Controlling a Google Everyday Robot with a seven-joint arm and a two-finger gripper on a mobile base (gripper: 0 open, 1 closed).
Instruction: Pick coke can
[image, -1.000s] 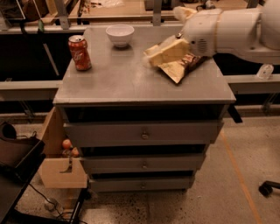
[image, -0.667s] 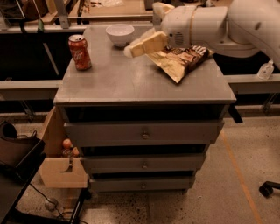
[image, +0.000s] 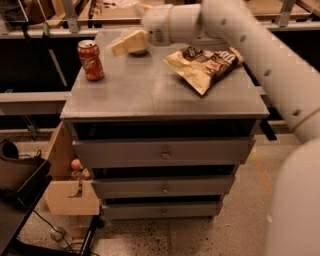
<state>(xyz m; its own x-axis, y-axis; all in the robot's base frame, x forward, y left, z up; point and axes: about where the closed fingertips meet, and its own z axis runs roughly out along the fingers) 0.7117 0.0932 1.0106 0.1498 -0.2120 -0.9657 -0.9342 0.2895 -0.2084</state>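
Observation:
The coke can's upper half (image: 91, 56), just below its silver top, is the next spot that my gripper needs to move to, and then it should close there.
The coke can (image: 91, 60) is red with white lettering and a silver top. It stands upright near the back left corner of the grey cabinet top (image: 150, 90). My gripper (image: 125, 44) hangs over the back of the cabinet top, a short way to the right of the can and a little above it, apart from the can. The white arm reaches in from the right. A white bowl behind the gripper is almost wholly hidden by it.
A crumpled brown chip bag (image: 205, 65) lies on the right half of the cabinet top. The cabinet has three drawers (image: 162, 155) below. A wooden box with fruit (image: 70, 185) sits at the lower left. A counter runs behind.
My gripper has swung left from above the chip bag to over the bowl, a short way to the can's right. The can and the bag have not moved.

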